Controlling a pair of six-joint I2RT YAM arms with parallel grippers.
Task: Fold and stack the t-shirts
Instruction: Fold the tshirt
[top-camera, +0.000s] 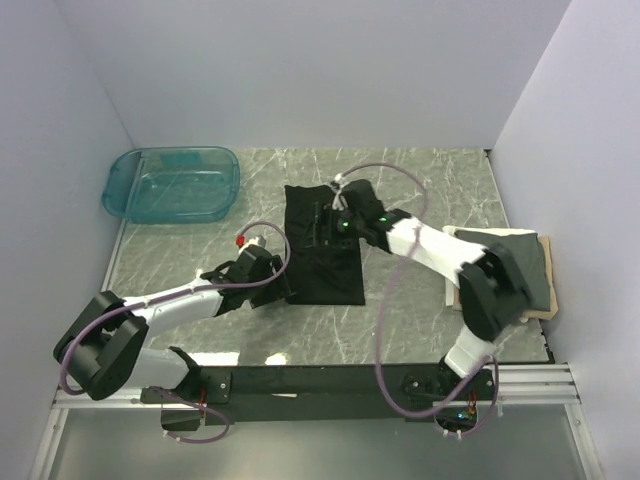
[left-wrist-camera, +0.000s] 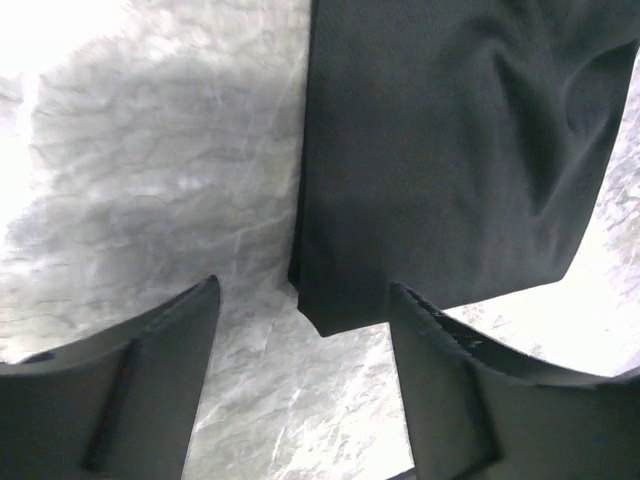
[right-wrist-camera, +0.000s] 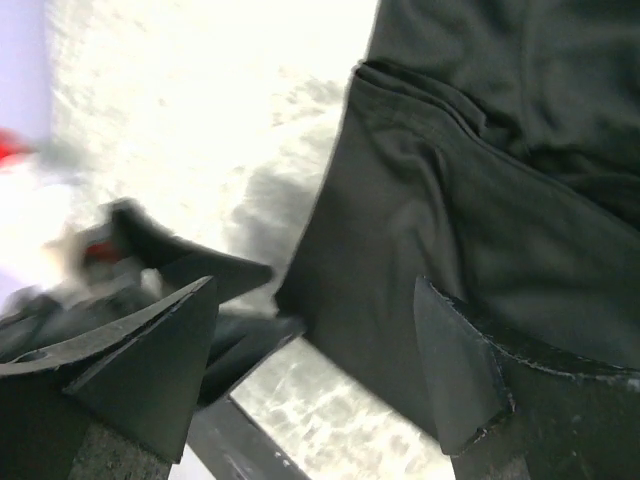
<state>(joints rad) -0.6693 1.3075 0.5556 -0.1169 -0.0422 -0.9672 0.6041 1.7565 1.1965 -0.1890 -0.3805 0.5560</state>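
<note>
I will next close my right gripper at the black t-shirt's near corner (top-camera: 362, 302), closer to the tan board.
A black t-shirt (top-camera: 325, 262) lies folded into a long rectangle in the middle of the marble table. My left gripper (top-camera: 284, 286) is open and empty, low at the shirt's near left corner. In the left wrist view that corner (left-wrist-camera: 325, 310) lies just ahead of the gripper (left-wrist-camera: 305, 335). My right gripper (top-camera: 322, 224) is open and empty, hovering over the shirt's far half. The right wrist view shows the folded black cloth (right-wrist-camera: 430, 230) under the gripper (right-wrist-camera: 315, 340). A dark grey t-shirt (top-camera: 520, 262) lies folded on the tan board at the right.
A clear teal tub (top-camera: 172, 184) stands at the far left. The tan board (top-camera: 546, 306) sits by the right wall. White walls close in the left, back and right. The left arm's fingers (right-wrist-camera: 185, 265) show in the right wrist view.
</note>
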